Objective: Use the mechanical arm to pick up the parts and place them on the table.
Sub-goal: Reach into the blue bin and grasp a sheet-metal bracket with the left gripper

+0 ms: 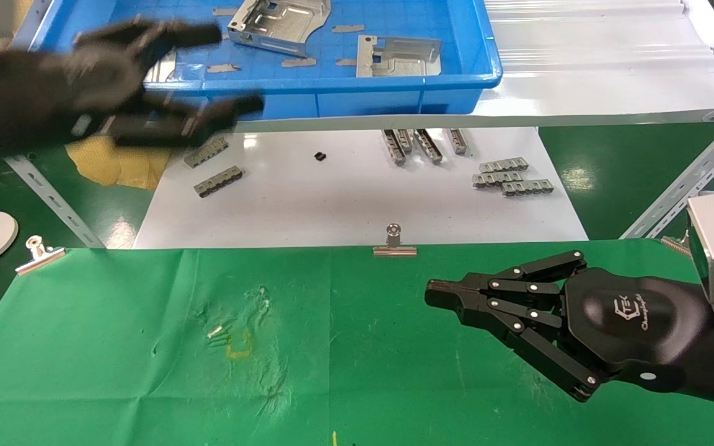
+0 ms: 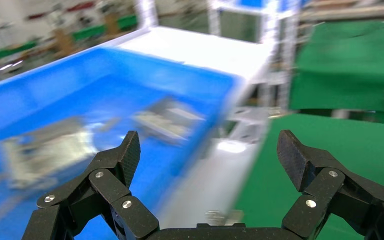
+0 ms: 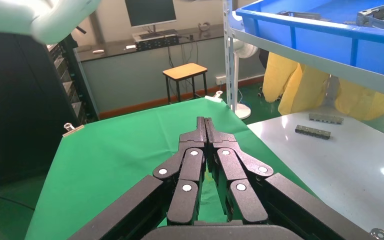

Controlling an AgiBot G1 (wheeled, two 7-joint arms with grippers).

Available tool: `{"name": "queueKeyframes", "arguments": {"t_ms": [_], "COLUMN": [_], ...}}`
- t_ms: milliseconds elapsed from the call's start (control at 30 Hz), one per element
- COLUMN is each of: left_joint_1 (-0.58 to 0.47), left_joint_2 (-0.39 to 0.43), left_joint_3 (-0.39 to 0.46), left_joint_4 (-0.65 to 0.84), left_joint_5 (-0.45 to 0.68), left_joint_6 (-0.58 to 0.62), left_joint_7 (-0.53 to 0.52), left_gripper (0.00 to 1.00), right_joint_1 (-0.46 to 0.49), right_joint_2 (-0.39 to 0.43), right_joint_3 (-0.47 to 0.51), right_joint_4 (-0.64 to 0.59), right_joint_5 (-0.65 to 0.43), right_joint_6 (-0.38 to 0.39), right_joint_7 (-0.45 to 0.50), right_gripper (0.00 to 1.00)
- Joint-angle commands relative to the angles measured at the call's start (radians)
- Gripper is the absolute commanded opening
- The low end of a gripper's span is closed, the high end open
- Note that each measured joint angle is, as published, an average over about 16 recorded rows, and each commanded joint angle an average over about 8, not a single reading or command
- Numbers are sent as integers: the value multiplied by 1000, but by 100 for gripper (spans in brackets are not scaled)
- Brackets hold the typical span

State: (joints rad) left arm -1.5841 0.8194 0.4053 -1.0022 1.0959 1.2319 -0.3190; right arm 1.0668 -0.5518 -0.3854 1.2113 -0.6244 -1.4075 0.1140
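Next, I move my left gripper to the silver part at the blue bin's back middle and close it on its narrow side with round holes (image 1: 243, 15) (image 2: 11, 164).
Three silver stamped parts lie in the blue bin (image 1: 394, 87) on the shelf: one part (image 1: 279, 21) at the back middle, another part (image 1: 397, 57) near the bin's front right, and a third at the left, mostly hidden by my left gripper. My left gripper (image 1: 233, 71) is blurred, open and empty, hovering at the bin's front left edge; its wrist view shows its wide-apart pads (image 2: 130, 152) over the bin (image 2: 55, 100) and blurred parts (image 2: 167, 120). My right gripper (image 1: 434, 294) is shut and empty, low over the green table (image 1: 146, 347) at the right; it also shows in its wrist view (image 3: 204, 122).
A glossy white board (image 1: 344, 198) below the shelf carries several small grey comb-like strips (image 1: 512, 176) and a tiny black piece (image 1: 319, 156). Binder clips (image 1: 394, 243) grip the cloth's far edge. A yellow cloth (image 1: 118, 162) lies at the left. A slanted shelf brace (image 1: 685, 186) stands right.
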Motion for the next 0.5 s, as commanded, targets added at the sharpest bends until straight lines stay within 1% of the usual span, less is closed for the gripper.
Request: {"name": "queueKeyframes", "arguments": {"t_ms": [33, 133, 167, 200, 233, 333, 400, 433, 467, 500], "left_joint_1": [-102, -238, -278, -315, -350, -432, -467, -480, -489, -495], "left_joint_2": [51, 157, 192, 229, 264, 361, 415, 439, 460, 478], "left_joint_3": [39, 109, 130, 151, 169, 212, 228, 233, 237, 239], "left_joint_4": [68, 244, 305, 371, 435, 614, 710, 752, 786, 814], "left_joint_5": [80, 209, 248, 286, 320, 402, 437, 449, 458, 465], "left_joint_6": [-33, -90, -112, -136, -162, -254, -327, -366, -404, -440], "left_joint_7": [-30, -60, -67, -75, -82, -100, -108, -111, -113, -114], "left_gripper": [100, 100, 100, 99, 92, 55, 30, 17, 6, 0], "right_joint_1": [0, 0, 0, 0, 0, 0, 0, 0, 0, 0], "right_joint_2": [0, 0, 0, 0, 0, 0, 0, 0, 0, 0], "right_joint_3": [0, 0, 0, 0, 0, 0, 0, 0, 0, 0], "right_joint_4": [0, 0, 0, 0, 0, 0, 0, 0, 0, 0], "right_joint_5": [0, 0, 0, 0, 0, 0, 0, 0, 0, 0], "right_joint_6": [0, 0, 0, 0, 0, 0, 0, 0, 0, 0], "right_joint_7": [0, 0, 0, 0, 0, 0, 0, 0, 0, 0], "right_gripper": [0, 0, 2, 10, 22, 60, 85, 95, 100, 100]}}
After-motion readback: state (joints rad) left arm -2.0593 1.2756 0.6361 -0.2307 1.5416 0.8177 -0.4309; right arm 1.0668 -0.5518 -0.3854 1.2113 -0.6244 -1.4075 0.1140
